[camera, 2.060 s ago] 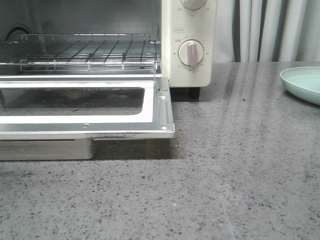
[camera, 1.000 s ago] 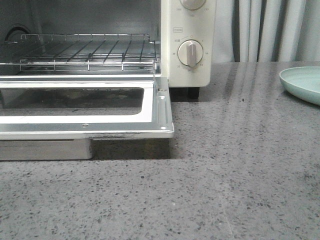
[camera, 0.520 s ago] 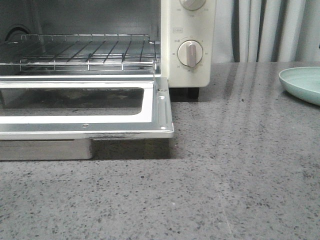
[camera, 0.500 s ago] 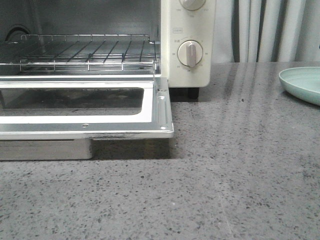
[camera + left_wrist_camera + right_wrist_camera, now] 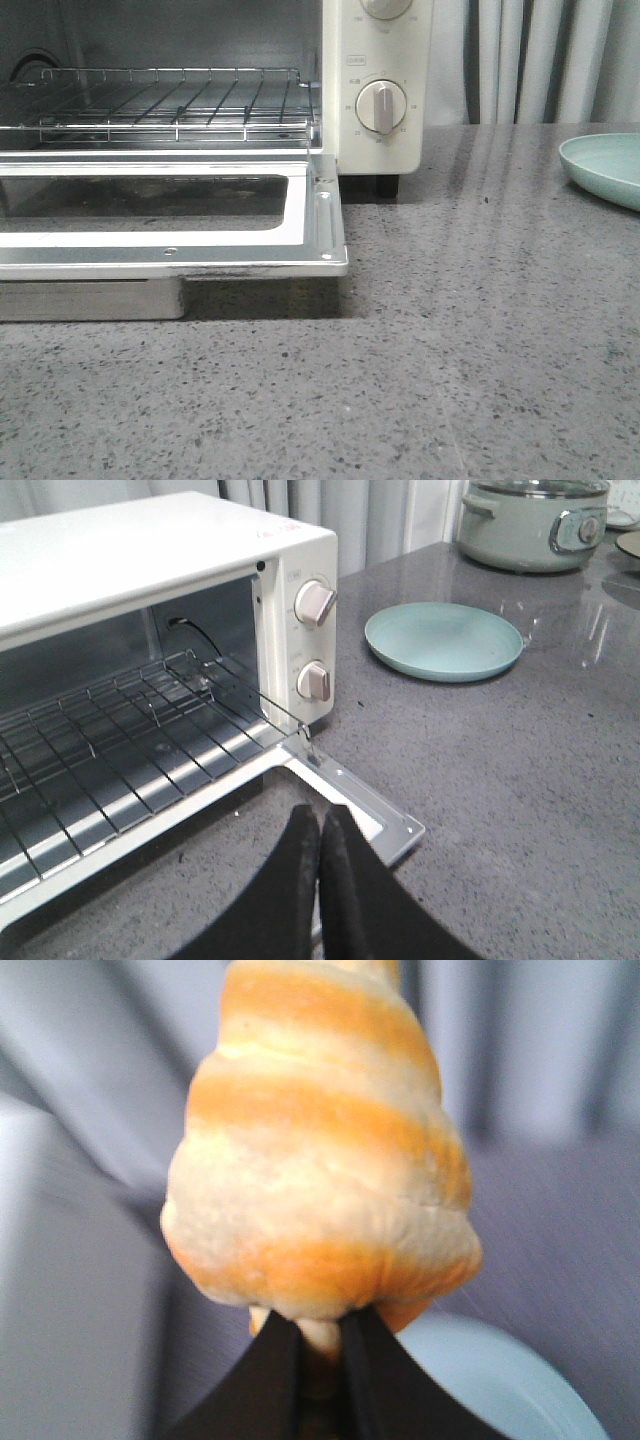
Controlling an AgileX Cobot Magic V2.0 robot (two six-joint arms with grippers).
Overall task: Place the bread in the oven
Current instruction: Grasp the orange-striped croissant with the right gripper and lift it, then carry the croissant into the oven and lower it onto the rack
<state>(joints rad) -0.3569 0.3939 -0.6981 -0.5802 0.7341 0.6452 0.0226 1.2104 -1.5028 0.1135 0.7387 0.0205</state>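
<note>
My right gripper is going to let go of the bread, now held above the pale green plate, on the middle of the bare wire rack [image 5: 154, 73] inside the cream-white oven.
The cream-white oven [image 5: 375, 85] stands at the back left with its glass door [image 5: 170, 225] dropped flat and the wire rack [image 5: 170, 105] bare inside; it also shows in the left wrist view [image 5: 150, 570]. My left gripper [image 5: 321, 825] is shut and empty, above the door's front corner. My right gripper [image 5: 320, 1335] is shut on the bread [image 5: 320, 1160], a golden-brown roll with cream stripes that fills its view, held in the air above the pale green plate [image 5: 500, 1380]. Neither gripper shows in the front view.
The pale green plate [image 5: 605, 165] lies on the grey speckled counter at the right, and shows in the left wrist view [image 5: 443, 640]. A grey-green pot [image 5: 535, 520] stands behind it. Curtains hang at the back.
</note>
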